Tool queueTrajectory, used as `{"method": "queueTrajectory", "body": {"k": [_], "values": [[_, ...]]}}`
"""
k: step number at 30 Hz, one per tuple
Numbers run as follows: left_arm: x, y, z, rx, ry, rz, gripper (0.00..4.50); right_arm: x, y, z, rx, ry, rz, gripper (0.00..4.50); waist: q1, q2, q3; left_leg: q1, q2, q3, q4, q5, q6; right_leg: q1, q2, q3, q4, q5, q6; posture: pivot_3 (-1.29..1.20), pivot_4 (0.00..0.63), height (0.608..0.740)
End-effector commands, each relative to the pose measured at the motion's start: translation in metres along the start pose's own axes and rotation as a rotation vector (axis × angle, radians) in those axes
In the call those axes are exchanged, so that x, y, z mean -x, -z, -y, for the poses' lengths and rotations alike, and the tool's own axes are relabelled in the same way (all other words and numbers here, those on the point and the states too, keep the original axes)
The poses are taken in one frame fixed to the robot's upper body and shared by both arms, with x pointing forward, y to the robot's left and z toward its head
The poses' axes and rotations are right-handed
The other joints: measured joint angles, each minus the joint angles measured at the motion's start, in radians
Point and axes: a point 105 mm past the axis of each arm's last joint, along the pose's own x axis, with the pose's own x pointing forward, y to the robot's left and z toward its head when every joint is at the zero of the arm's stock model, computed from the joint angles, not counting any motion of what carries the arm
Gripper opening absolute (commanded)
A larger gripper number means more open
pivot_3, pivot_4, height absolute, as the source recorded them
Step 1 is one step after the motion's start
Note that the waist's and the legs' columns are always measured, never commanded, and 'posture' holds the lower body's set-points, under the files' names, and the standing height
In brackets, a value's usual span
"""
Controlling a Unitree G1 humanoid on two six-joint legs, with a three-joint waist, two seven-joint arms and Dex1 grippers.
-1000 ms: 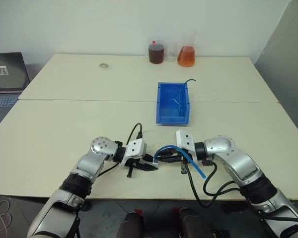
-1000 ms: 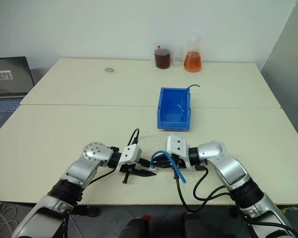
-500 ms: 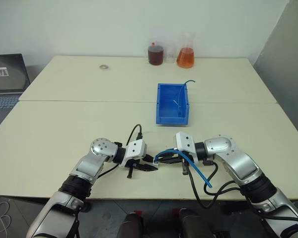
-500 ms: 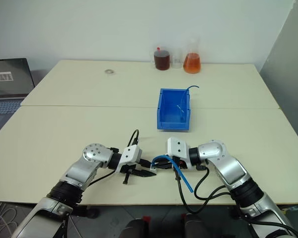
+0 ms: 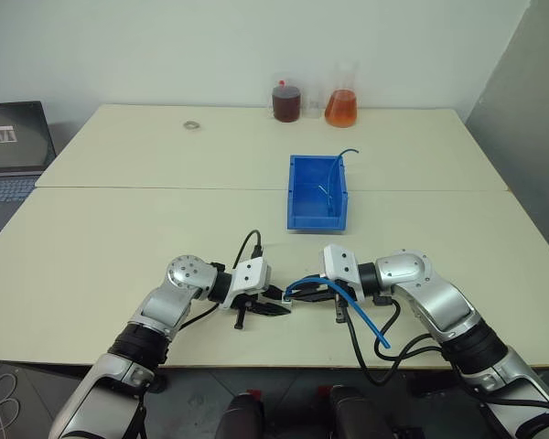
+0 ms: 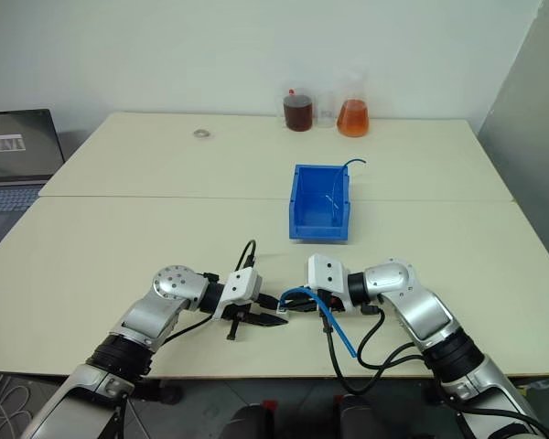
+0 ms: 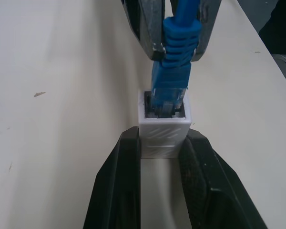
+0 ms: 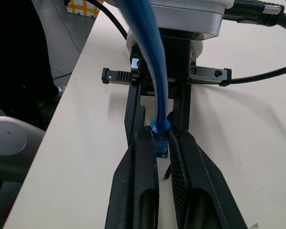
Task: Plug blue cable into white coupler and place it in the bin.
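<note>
My right gripper is going to let go of the blue cable and white coupler above the bin, so that they drop in beside the other blue cable (image 5: pixel 323 200).
Near the table's front edge my two grippers meet tip to tip. My left gripper (image 5: pixel 276 307) is shut on the white coupler (image 7: pixel 163 129), a small boxy block held between its black fingers (image 7: pixel 126 162). The blue cable (image 5: pixel 361 315) has its plug (image 7: pixel 174 76) standing in the coupler's socket, and my right gripper (image 5: pixel 299 294) is shut on that plug. From there the cable arcs over the right wrist and ends just short of the front edge. The bin (image 5: pixel 295 192) stands farther back, right of centre, apart from both grippers.
A thin teal cable (image 5: pixel 335 170) lies in the bin and sticks out over its far wall. Flasks of dark (image 5: pixel 287 99) and orange liquid (image 5: pixel 342 102) stand at the back edge. A silver ring (image 5: pixel 191 123) lies back left; a laptop (image 5: pixel 9 151) sits at far left.
The loose length of the blue cable has swung a little lower toward the table's front edge. Both grippers have kept their place and their grips.
</note>
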Motion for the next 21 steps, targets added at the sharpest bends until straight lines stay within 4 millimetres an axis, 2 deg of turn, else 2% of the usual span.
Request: {"method": "queueTrajectory", "body": {"k": [1,11,15,17,18,21], "values": [[0.006,0.001,-0.008,0.002,-0.052,-0.02,0.77,-0.007,0.043,-0.023,-0.128,-0.089,-0.138,0.11,0.0,0.0,0.0,0.0,0.0,0.0,0.0,0.0,0.0,0.0,0.0,0.0,0.0,0.0,0.0,0.0,0.15,0.74],[0.008,0.002,-0.008,0.0,-0.062,-0.021,0.77,-0.009,0.053,-0.023,-0.165,-0.095,-0.158,0.11,0.0,0.0,-0.002,0.001,0.0,0.0,0.0,0.0,0.0,0.001,0.0,0.0,0.0,0.0,0.0,0.0,0.15,0.74],[0.01,0.002,-0.008,0.0,-0.069,-0.024,0.77,-0.008,0.05,-0.02,-0.168,-0.083,-0.145,0.11,-0.001,0.0,-0.003,0.002,0.0,0.0,0.0,0.0,0.0,0.001,0.0,0.0,0.0,0.0,0.0,0.0,0.15,0.74],[0.012,0.0,-0.009,0.0,-0.082,-0.007,1.48,-0.006,0.048,-0.017,-0.164,-0.073,-0.139,0.11,-0.002,0.0,-0.003,0.002,0.0,0.0,0.0,0.0,0.0,0.001,0.0,0.0,0.0,0.0,0.0,0.0,0.15,0.74],[0.012,-0.001,-0.008,0.003,-0.077,0.0,1.56,-0.005,0.046,-0.016,-0.162,-0.069,-0.135,0.11,-0.002,0.0,-0.003,0.002,0.0,0.0,0.0,0.0,0.0,0.001,0.0,0.0,0.0,0.0,0.0,0.0,0.15,0.74],[0.014,-0.003,-0.006,0.012,-0.07,0.014,2.29,-0.003,0.044,-0.015,-0.157,-0.061,-0.132,0.11,-0.002,0.0,-0.003,0.002,0.0,0.0,0.0,0.0,0.0,0.001,0.0,0.0,0.0,0.0,0.0,0.0,0.15,0.74]]}}
